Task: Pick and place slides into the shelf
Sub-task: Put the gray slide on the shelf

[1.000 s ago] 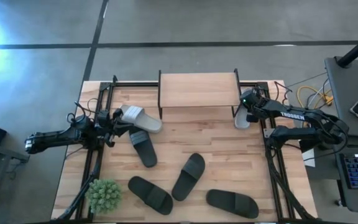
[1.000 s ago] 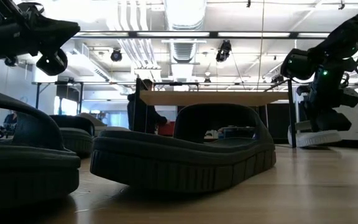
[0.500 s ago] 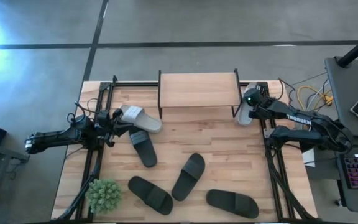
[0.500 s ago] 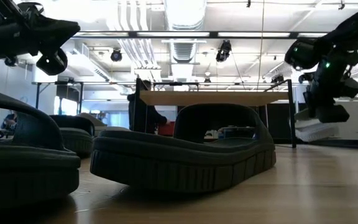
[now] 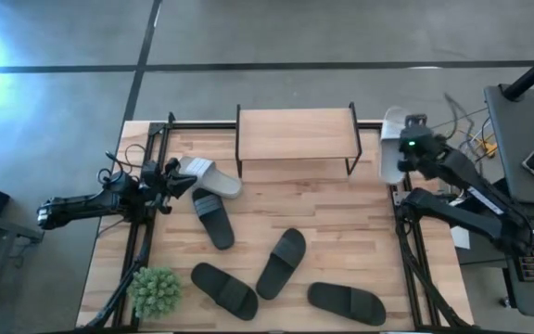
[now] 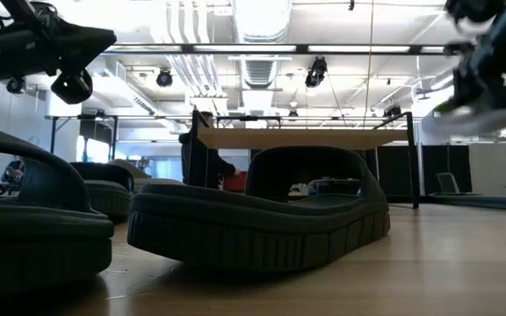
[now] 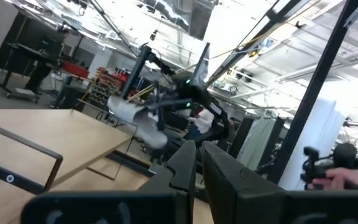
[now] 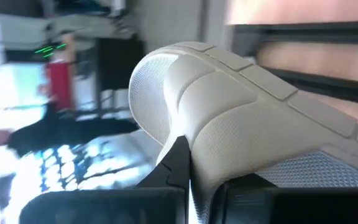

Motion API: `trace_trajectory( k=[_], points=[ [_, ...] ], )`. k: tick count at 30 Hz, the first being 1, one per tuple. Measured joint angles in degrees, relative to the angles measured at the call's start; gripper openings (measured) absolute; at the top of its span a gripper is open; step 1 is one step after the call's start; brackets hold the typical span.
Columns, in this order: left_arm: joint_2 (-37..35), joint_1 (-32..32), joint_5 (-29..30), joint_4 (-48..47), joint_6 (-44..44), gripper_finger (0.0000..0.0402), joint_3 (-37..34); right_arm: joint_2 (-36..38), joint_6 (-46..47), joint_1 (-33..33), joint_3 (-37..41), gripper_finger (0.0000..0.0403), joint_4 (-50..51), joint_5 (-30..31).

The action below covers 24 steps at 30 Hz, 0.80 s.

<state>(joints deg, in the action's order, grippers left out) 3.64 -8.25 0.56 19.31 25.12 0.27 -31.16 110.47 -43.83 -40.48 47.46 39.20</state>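
Observation:
My right gripper will let go of the light grey slide on the shelf's top board (image 5: 339, 131), along the end nearest that gripper.
My right gripper (image 5: 402, 151) is shut on a light grey slide (image 5: 392, 147), held high to the right of the shelf (image 5: 296, 133); in the low view the slide (image 6: 477, 118) shows above the shelf's top board. My left gripper (image 5: 174, 178) is shut and empty at the table's left, just left of the second light grey slide (image 5: 209, 176), which lies on the table. Black slides lie flat on the table: one (image 5: 213, 219) below the grey one, and three (image 5: 281, 263) (image 5: 223, 289) (image 5: 346, 302) toward the near edge. My right gripper pinches the slide between its two fingers (image 8: 178, 163) at the side of the strap (image 8: 210, 134), near where it meets the sole. The slide is lifted clear of the table and the shelf.
A green bushy plant (image 5: 154, 291) stands at the near left corner. Black frame rails run along the table's left (image 5: 142, 232) and right (image 5: 406, 250) sides. Bare wood lies between the shelf and the black slides. A keyboard and cables sit beyond the right edge.
My right gripper has risen with the light grey slide from the table beside the shelf's right leg. It has also gone toward the table's right and far edges. The slide now hangs clear, above the height of the shelf top.

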Motion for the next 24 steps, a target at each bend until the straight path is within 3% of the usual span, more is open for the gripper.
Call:
trace_trajectory(
  k=[3,6,11,20,24],
  points=[
    [0.39,0.0,0.0,-0.35,0.0,0.0013,0.0,0.28,-6.06,0.18,-3.82,0.0012,-2.74,-1.16],
    [0.83,0.0,0.0,-0.31,0.0,0.0013,0.0,-1.77,-12.43,0.49,-5.67,0.0012,-12.41,-5.6],
    [1.79,0.0,0.0,-0.28,0.0,0.0013,0.0,-11.17,-15.45,2.19,-8.41,0.0013,-27.18,-9.39],
    [3.25,0.0,-0.04,-0.28,0.07,0.0013,0.0,-32.32,-1.52,8.48,-16.15,0.0013,-31.54,-11.56],
    [3.23,0.0,-0.04,-0.28,0.08,0.0013,0.24,-38.49,2.61,9.08,-20.48,0.0013,-26.26,-11.0]
  ],
)
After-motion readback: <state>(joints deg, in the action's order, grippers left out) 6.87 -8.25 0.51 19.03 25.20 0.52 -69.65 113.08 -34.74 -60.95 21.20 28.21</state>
